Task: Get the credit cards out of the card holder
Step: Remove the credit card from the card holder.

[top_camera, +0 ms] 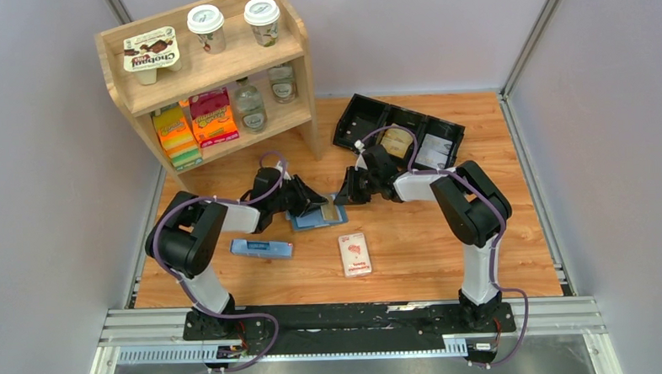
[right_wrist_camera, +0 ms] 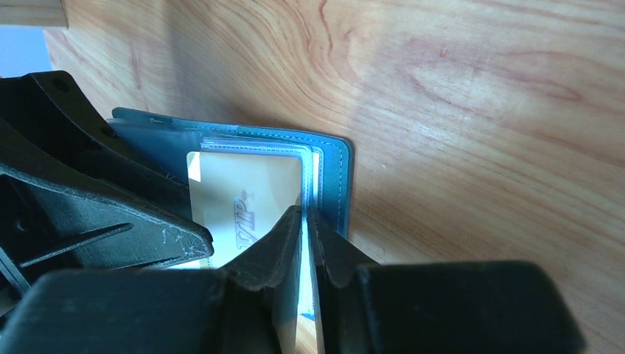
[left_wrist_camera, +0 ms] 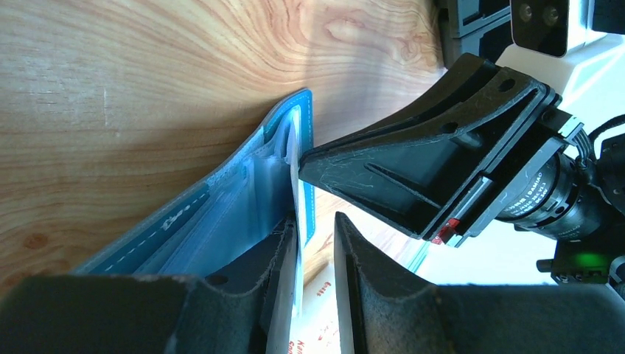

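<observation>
The tan-gold card is still mostly inside its clear sleeve, so my left gripper should back off, pinch the card's exposed edge [right_wrist_camera: 194, 173] and pull it out.
The light blue card holder [top_camera: 312, 219] lies open on the table between my two grippers. A tan-gold credit card [top_camera: 330, 212] sits in its right panel; the right wrist view shows the card [right_wrist_camera: 243, 195] with "VIP" print under a clear sleeve. The dark grey card is hidden. My left gripper [top_camera: 305, 202] is open, its jaws straddling a raised panel of the holder [left_wrist_camera: 221, 214], which rests against one finger [left_wrist_camera: 276, 280]. My right gripper [top_camera: 351, 194] is shut on the holder's right edge [right_wrist_camera: 335, 169].
A pale blue narrow box [top_camera: 262, 248] and a white pack with a red picture [top_camera: 355, 253] lie nearer the arm bases. A black compartment tray [top_camera: 399, 132] is behind the right arm. A wooden shelf [top_camera: 213, 70] with cups, bottles and boxes stands at the back left.
</observation>
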`<state>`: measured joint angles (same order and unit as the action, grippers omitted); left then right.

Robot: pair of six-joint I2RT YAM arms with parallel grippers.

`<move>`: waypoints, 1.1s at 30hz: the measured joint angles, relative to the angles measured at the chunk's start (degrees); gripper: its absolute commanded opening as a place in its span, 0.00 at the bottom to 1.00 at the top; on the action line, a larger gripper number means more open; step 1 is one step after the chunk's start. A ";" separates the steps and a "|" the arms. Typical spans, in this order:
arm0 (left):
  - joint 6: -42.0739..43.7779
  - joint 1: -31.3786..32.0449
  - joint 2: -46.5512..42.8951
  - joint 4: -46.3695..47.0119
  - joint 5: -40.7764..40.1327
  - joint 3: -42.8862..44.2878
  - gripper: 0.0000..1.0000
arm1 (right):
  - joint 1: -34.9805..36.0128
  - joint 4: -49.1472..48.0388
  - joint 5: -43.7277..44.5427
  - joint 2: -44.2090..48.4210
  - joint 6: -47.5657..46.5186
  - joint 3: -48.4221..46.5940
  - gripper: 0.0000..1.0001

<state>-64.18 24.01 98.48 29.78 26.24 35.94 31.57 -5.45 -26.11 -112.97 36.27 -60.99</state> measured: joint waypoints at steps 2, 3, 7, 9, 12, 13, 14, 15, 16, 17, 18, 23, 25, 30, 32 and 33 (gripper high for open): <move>0.11 0.02 -0.02 -0.28 -0.02 0.00 0.31 | 0.00 -0.02 0.00 -0.04 0.00 -0.02 0.16; 0.15 0.02 -0.04 -0.48 -0.11 0.00 0.27 | 0.00 -0.02 0.00 -0.09 0.00 -0.02 0.16; 0.61 0.04 -1.22 -2.80 -0.92 0.00 0.20 | 0.00 -0.02 -0.04 -0.31 0.02 -0.24 0.16; 0.92 0.00 -2.51 -4.26 -1.29 0.00 0.19 | 0.00 -0.02 -0.02 -0.35 0.02 -0.24 0.16; 1.25 -0.11 -4.11 -5.55 -1.33 -0.02 0.15 | 0.00 0.00 -0.11 -0.48 0.11 -0.31 0.16; 1.27 -0.11 -4.39 -5.73 -1.33 -0.02 0.15 | 0.00 0.04 -0.13 -0.50 0.11 -0.37 0.16; 1.31 -0.11 -4.68 -5.99 -1.33 -0.07 0.13 | 0.00 0.13 -0.17 -0.55 0.11 -0.46 0.16; 1.42 -0.15 -5.01 -6.29 -1.40 -0.17 0.13 | 0.00 0.13 -0.15 -0.55 0.11 -0.48 0.16; 1.46 -0.20 -5.42 -6.73 -1.57 -0.39 0.13 | 0.00 0.13 -0.15 -0.57 0.13 -0.48 0.16; 1.51 -0.24 -5.81 -7.23 -1.73 -0.55 0.13 | 0.02 0.07 -0.17 -0.68 0.13 -0.57 0.16; 1.60 -0.31 -6.19 -7.74 -1.81 -0.66 0.13 | 0.07 -0.02 -0.22 -0.81 0.13 -0.68 0.16; 3.17 -0.76 -8.55 -12.09 -2.91 -0.76 0.13 | 0.15 -0.07 -0.55 -1.20 0.17 -1.11 0.16; 4.33 -0.94 -9.57 -14.38 -3.32 -0.76 0.13 | 0.15 0.00 -0.57 -1.22 0.15 -1.18 0.16; 7.48 -1.70 -12.57 -21.27 -5.01 -0.63 0.13 | 0.15 0.02 -0.57 -1.29 0.15 -1.22 0.16; 9.03 -1.95 -13.73 -24.20 -5.88 -0.50 0.12 | 0.15 0.02 -0.59 -1.33 0.17 -1.27 0.16; 9.64 -2.05 -14.21 -25.73 -6.32 -0.33 0.11 | 0.15 0.00 -0.59 -1.38 0.15 -1.31 0.16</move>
<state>-54.54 21.96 84.27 4.05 19.92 35.62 31.73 -5.45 -26.70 -114.34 36.42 -62.30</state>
